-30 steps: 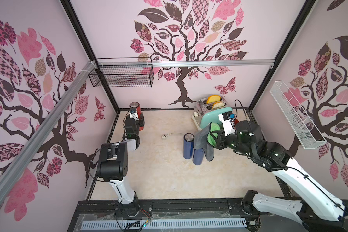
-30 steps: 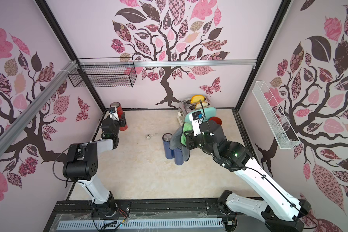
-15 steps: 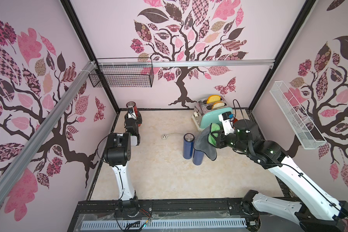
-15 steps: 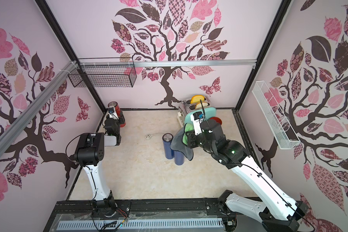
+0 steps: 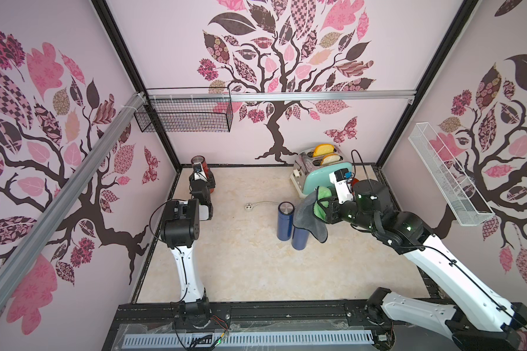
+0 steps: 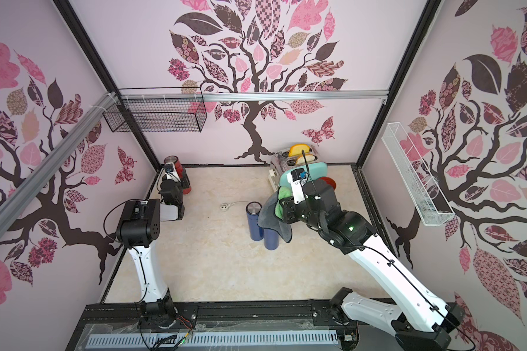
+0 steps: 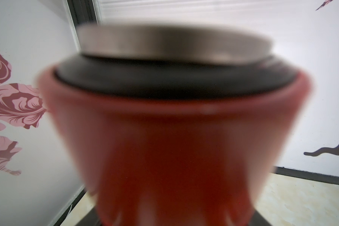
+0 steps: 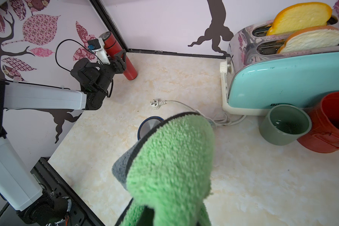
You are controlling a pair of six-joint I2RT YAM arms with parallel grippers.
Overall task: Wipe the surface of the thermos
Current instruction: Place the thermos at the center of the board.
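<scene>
Next, my left gripper releases the red thermos upright on the table's back corner area (image 5: 210, 194) below the black wire basket.
A red thermos (image 5: 208, 179) (image 6: 184, 180) with a steel lid is upright near the back left corner. My left gripper (image 5: 204, 184) (image 8: 123, 59) is shut on its body, and the thermos (image 7: 170, 137) fills the left wrist view. Two blue thermoses (image 5: 285, 221) (image 5: 299, 240) stand side by side mid-table. Above the nearer one hangs a green and grey cloth (image 5: 309, 215) (image 8: 170, 166). My right gripper (image 5: 320, 206) (image 6: 282, 209) is shut on this cloth, and its fingers are buried in it. The cloth partly covers a blue thermos lid (image 8: 150, 125).
A teal toaster (image 5: 323, 177) (image 8: 282, 78) with two bread slices stands at the back right, its plug (image 5: 250, 206) lying on the table. A green cup (image 8: 284, 125) and a red cup (image 8: 333, 127) sit beside it. A black wire basket (image 5: 186, 118) and a white rack (image 5: 447, 176) hang on the walls.
My left arm has moved down and carried the red thermos a little toward the back left corner. The right arm and cloth have barely shifted.
</scene>
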